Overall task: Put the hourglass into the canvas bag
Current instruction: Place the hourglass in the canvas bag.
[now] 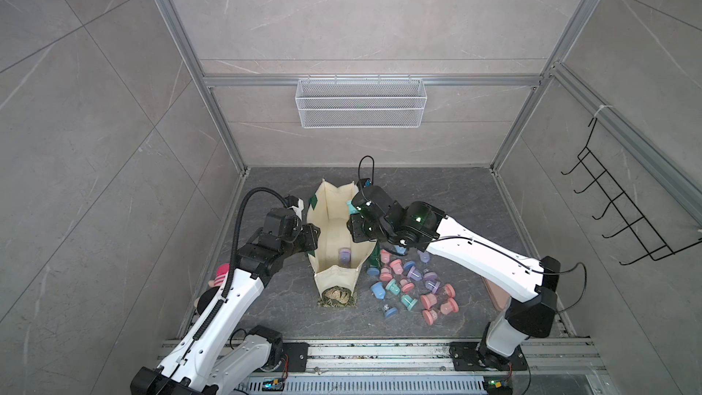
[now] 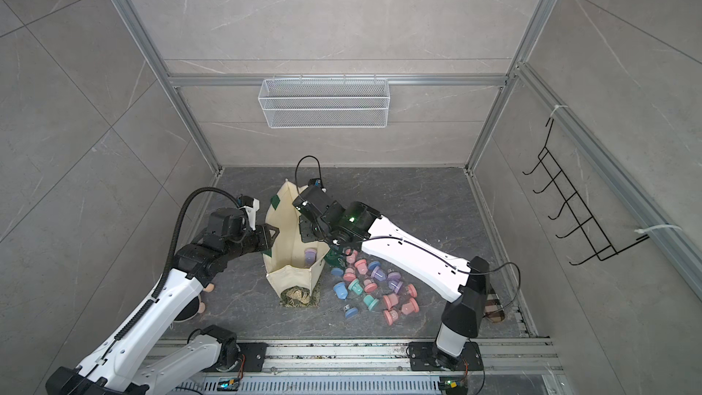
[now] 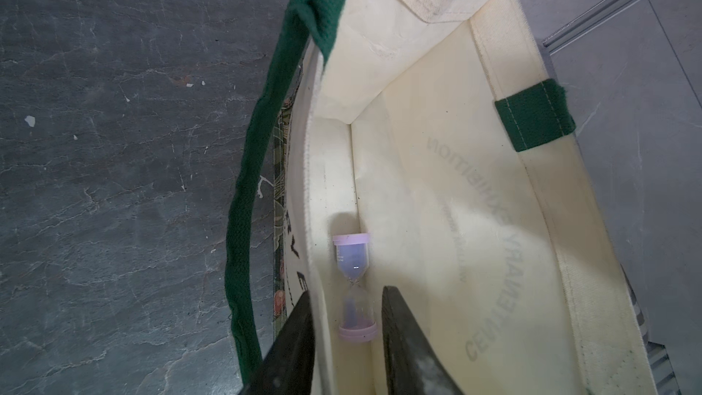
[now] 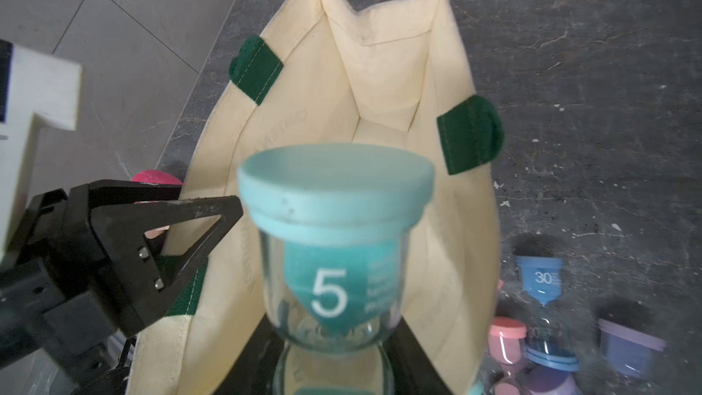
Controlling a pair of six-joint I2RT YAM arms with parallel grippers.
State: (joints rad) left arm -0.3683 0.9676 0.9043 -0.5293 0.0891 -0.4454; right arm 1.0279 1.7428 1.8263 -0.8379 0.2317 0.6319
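Note:
The side of the bag stands loose between my left gripper's open fingers, so next I pinch the bag's rim [image 3: 317,300] with that gripper before my right gripper lowers the teal hourglass inside.
The cream canvas bag [image 1: 336,279] [image 2: 292,279] stands open on the dark floor, its green strap [image 3: 247,203] hanging outside. My right gripper [image 1: 353,219] [image 4: 334,340] is shut on a teal hourglass [image 1: 349,206] [image 4: 334,199] marked 5, held over the bag's right rim. A lilac hourglass [image 1: 344,256] [image 2: 310,255] [image 3: 353,283] lies on the bag's bottom. My left gripper [image 1: 309,239] [image 2: 271,235] [image 3: 346,292] is open astride the bag's left wall [image 3: 315,184], one finger outside and one inside, gripping nothing.
Several pink, blue, lilac and teal hourglasses [image 1: 410,283] [image 2: 374,283] lie heaped on the floor right of the bag. A flat pink case [image 1: 494,290] lies under the right arm. A plush toy [image 1: 218,279] sits behind the left arm. A wire basket [image 1: 361,102] hangs on the back wall.

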